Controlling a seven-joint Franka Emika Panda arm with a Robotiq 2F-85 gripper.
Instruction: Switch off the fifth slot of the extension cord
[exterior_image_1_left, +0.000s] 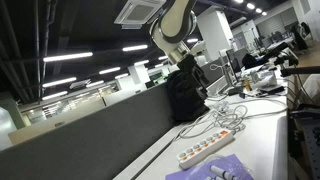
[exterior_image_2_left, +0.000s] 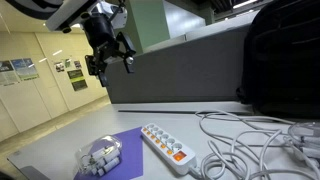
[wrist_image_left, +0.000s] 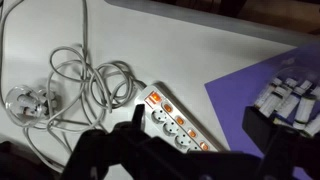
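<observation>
My gripper is empty and will shut its fingers over the extension cord's switches (exterior_image_1_left: 198, 154) near the fifth slot, since closed fingers are able to press a switch.
The extension cord (wrist_image_left: 172, 120) is a long white power strip with a row of sockets and lit orange-red switches; it lies on the white table and shows in both exterior views (exterior_image_1_left: 204, 150) (exterior_image_2_left: 166, 146). My gripper (exterior_image_2_left: 110, 62) hangs high above the table, well apart from the strip, with its fingers spread open and empty. In the wrist view its dark fingers (wrist_image_left: 195, 135) frame the strip far below, and the lower end of the strip is hidden behind them.
A purple cloth (exterior_image_2_left: 125, 155) with several small white pieces (exterior_image_2_left: 99, 158) lies beside the strip. A loose tangle of white cables (wrist_image_left: 70, 85) lies at its other end. A black bag (exterior_image_2_left: 285, 60) and a grey partition (exterior_image_1_left: 100, 130) stand behind the table.
</observation>
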